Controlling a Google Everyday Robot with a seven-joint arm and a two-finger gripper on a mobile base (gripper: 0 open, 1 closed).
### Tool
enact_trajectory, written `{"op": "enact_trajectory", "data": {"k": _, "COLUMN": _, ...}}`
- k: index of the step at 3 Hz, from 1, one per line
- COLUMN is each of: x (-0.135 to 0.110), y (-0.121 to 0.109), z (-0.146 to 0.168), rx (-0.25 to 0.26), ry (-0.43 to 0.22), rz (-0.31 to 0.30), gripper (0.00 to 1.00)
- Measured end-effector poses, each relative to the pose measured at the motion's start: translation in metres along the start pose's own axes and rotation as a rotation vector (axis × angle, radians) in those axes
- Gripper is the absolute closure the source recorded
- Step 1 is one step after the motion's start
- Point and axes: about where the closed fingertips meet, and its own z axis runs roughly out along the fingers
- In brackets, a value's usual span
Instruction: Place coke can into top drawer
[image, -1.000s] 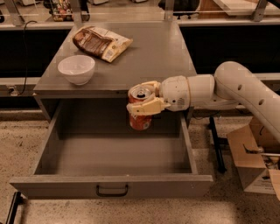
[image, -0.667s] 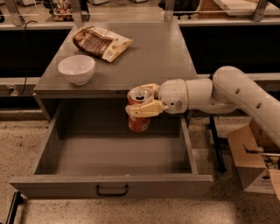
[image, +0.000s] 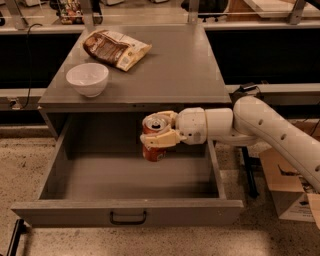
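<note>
The coke can will go down on the grey drawer's bottom just behind the front panel (image: 152, 182), where I will set it with my gripper.
The coke can (image: 154, 150), red-orange with a silver top and pull tab, is upright in my gripper (image: 159, 130). The cream fingers (image: 161, 139) are shut around its upper half. The can hangs over the open top drawer (image: 125, 212), above the back right part of its grey floor; I cannot tell whether its base touches the floor. The drawer is pulled out fully, with a small dark handle (image: 128, 217) at the centre of its front panel. My white arm (image: 260, 127) reaches in from the right, over the drawer's right wall.
On the cabinet top (image: 175, 75) stand a white bowl (image: 87, 78) at the front left and a brown snack bag (image: 116, 49) behind it. A cardboard box (image: 295, 190) sits on the floor to the right of the drawer.
The gripper with the can has shifted slightly left and lower over the drawer. The drawer, bowl and bag have not moved.
</note>
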Motion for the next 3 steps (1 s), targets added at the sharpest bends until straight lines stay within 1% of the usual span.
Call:
{"op": "enact_trajectory", "data": {"k": 1, "x": 0.022, "y": -0.001, "z": 0.006, "rx": 0.003, "ry": 0.022, "rz": -0.035, "gripper": 1.00}}
{"op": "enact_trajectory", "data": {"k": 2, "x": 0.046, "y": -0.004, "z": 0.010, "rx": 0.018, "ry": 0.068, "rz": -0.064, "gripper": 1.00}}
{"op": "enact_trajectory", "data": {"k": 3, "x": 0.068, "y": -0.005, "z": 0.017, "rx": 0.010, "ry": 0.104, "rz": -0.075, "gripper": 1.00}}
